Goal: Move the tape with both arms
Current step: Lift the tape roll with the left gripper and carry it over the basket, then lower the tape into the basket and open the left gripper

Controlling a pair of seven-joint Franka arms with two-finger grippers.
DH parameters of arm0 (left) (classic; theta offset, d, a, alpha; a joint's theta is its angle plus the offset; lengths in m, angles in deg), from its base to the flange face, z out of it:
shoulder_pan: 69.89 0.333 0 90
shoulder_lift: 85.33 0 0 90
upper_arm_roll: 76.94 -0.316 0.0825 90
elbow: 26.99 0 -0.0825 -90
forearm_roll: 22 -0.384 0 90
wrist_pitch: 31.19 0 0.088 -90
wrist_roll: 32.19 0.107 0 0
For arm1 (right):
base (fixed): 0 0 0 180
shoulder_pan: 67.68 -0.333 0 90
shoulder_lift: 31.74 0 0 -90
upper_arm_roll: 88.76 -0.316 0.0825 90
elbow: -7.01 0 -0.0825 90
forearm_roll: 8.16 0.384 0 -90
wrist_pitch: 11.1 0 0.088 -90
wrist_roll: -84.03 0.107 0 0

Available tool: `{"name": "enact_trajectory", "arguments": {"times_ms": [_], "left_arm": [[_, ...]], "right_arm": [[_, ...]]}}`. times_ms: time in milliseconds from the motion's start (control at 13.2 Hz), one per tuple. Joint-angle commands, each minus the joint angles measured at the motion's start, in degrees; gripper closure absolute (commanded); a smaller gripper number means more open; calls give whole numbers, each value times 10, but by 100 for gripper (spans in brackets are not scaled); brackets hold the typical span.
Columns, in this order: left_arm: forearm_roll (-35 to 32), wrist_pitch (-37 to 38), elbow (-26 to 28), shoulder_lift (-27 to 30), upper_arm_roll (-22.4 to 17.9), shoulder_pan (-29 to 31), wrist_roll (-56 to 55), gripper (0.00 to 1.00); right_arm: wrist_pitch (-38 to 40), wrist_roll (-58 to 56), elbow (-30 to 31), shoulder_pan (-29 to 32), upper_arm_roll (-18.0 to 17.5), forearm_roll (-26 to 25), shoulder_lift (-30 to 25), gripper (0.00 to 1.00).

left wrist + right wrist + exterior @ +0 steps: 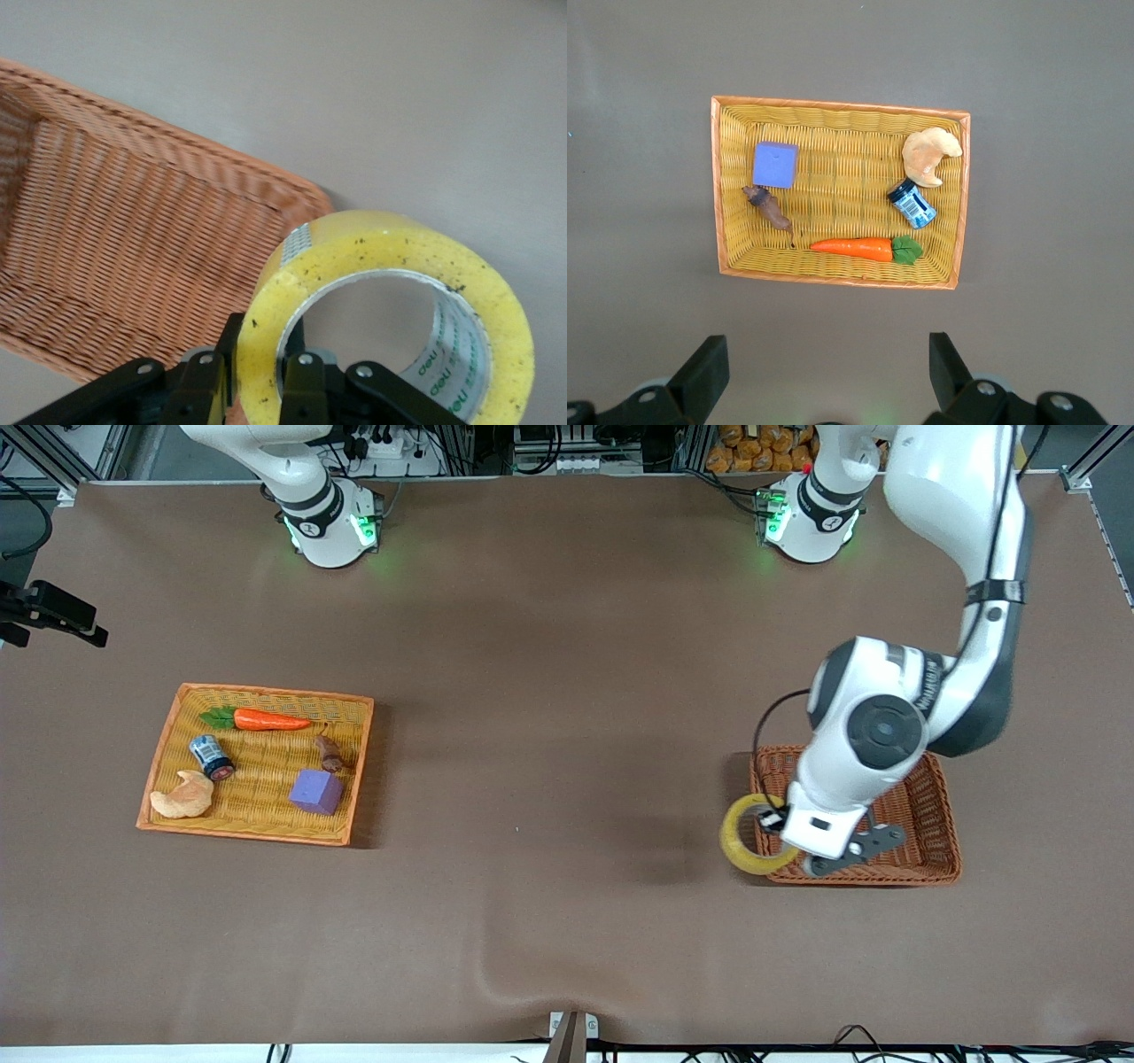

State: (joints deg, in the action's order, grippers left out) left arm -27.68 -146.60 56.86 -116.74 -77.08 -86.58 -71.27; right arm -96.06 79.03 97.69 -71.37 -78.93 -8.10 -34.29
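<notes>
My left gripper is going to release the yellow tape in the middle of the brown wicker basket (853,812) (137,252). The tape now hangs over the basket's corner rim.
The yellow tape (728,841) is a ring with a greyish core. My left gripper (791,834) is shut on it, one finger inside the ring and one outside, as the left wrist view shows (263,345). The tape (390,248) hangs roughly flat over the corner rim of the brown wicker basket (930,815) and the bare table beside it. My right gripper (824,359) is open and empty, high over the table beside the yellow tray (837,104). It is at the left edge of the front view, where its black fingers show; that arm's base (328,522) shows in that view too.
The yellow wicker tray (266,691) toward the right arm's end holds a carrot (266,719), a purple block (316,791), a croissant (183,797), a small can (212,756) and a brown piece (330,753). The brown basket (133,248) looks empty.
</notes>
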Motion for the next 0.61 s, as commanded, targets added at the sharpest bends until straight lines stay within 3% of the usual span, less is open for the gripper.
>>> {"name": "enact_trajectory", "arguments": {"times_ms": [0,303,531], "left_arm": [[-19,4,13,-2,8,37,32,100],[-19,4,55,10,8,79,85,100],[-16,-32,125,81,14,129,155,100]], "right_arm": [[13,-4,-3,10,-8,-8,-3,0],[24,-5,-6,12,-7,-8,-3,0],[24,-4,-6,14,-7,-8,-3,0]]}}
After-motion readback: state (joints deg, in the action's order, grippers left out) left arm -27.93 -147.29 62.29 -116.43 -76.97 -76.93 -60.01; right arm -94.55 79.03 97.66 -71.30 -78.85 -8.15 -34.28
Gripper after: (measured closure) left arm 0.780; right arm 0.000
